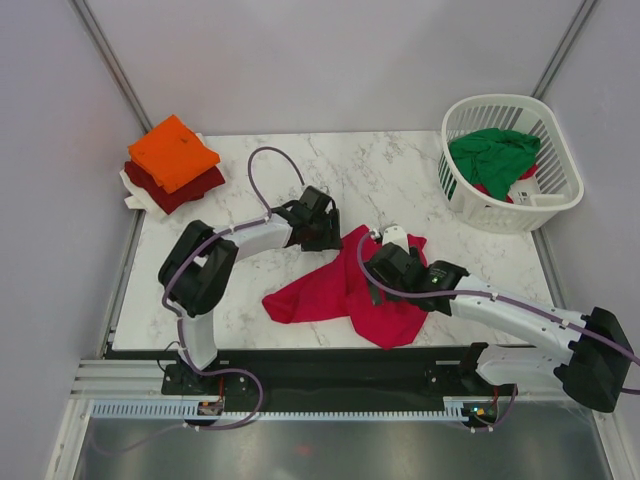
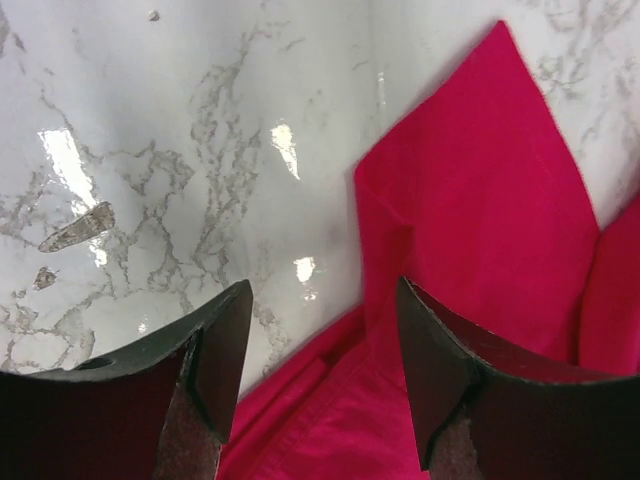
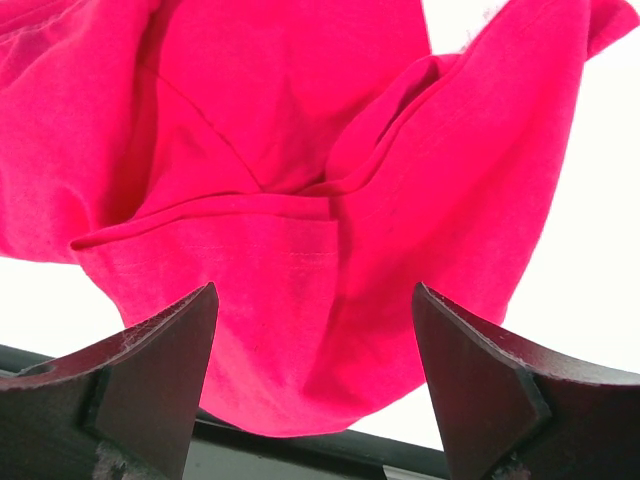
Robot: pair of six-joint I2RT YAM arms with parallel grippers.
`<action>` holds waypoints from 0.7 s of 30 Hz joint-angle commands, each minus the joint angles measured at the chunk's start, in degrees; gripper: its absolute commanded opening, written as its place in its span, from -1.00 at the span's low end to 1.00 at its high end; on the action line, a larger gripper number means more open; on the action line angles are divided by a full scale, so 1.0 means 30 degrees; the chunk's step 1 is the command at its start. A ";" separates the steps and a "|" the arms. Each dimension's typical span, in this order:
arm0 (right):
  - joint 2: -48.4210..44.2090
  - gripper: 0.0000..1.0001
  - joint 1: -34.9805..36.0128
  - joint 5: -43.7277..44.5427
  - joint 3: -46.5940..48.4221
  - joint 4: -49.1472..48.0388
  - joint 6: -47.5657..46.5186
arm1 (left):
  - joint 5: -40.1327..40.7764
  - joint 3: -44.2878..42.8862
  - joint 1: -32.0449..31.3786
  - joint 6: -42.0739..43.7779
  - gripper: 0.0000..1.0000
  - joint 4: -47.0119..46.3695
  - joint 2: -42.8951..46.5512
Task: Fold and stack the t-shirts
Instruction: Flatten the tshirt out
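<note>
The crimson-red t-shirt has its near part meeting the part spread toward the stacked tees at the inner corner (image 1: 350, 316) (image 3: 82, 243). Next, my right gripper closes on that corner.
A crimson-red t-shirt (image 1: 345, 290) lies crumpled on the marble table's near middle. It also shows in the left wrist view (image 2: 480, 230) and in the right wrist view (image 3: 300, 200). My left gripper (image 1: 322, 232) is open and empty above the shirt's far left corner; its fingertips (image 2: 235, 330) straddle the shirt's edge. My right gripper (image 1: 385, 275) is open and empty over the shirt's near right part, whose lower edge hangs over the table's front edge. Folded orange (image 1: 173, 152), dark red (image 1: 180, 188) and white (image 1: 135, 192) tees are stacked at the far left. A green tee (image 1: 495, 155) lies in the basket.
A white slatted plastic basket (image 1: 560, 160) stands at the far right corner, with a bit of red cloth under the green tee. The marble table (image 1: 250, 300) ends at a black rail along the near side. Grey walls close in the back and sides.
</note>
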State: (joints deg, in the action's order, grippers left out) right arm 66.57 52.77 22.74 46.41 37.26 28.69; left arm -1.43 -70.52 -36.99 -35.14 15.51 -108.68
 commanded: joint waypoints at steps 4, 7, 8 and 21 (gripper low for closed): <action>0.0164 0.74 -0.0832 -0.0373 0.0086 -0.0582 -0.0597 | 0.1297 0.1036 -0.0295 -0.0214 0.25 -0.0745 -0.0421; 0.0633 0.73 -0.1009 -0.0666 0.0144 -0.0904 -0.0831 | 0.1501 0.0978 -0.0851 0.0431 -0.09 -0.0921 -0.0773; 0.0866 0.73 -0.1067 -0.0696 0.0144 -0.0963 -0.0890 | 0.1561 0.0833 -0.0969 0.0606 -0.13 -0.0892 -0.0716; 0.1484 0.71 -0.1185 -0.1048 0.0525 -0.1256 -0.0832 | 0.3495 -0.0047 -0.1379 0.1516 0.37 0.0805 0.3182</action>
State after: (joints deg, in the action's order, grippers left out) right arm 70.87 49.47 19.75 46.41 34.72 26.72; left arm 6.66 -68.27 -40.38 -33.08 16.08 -100.62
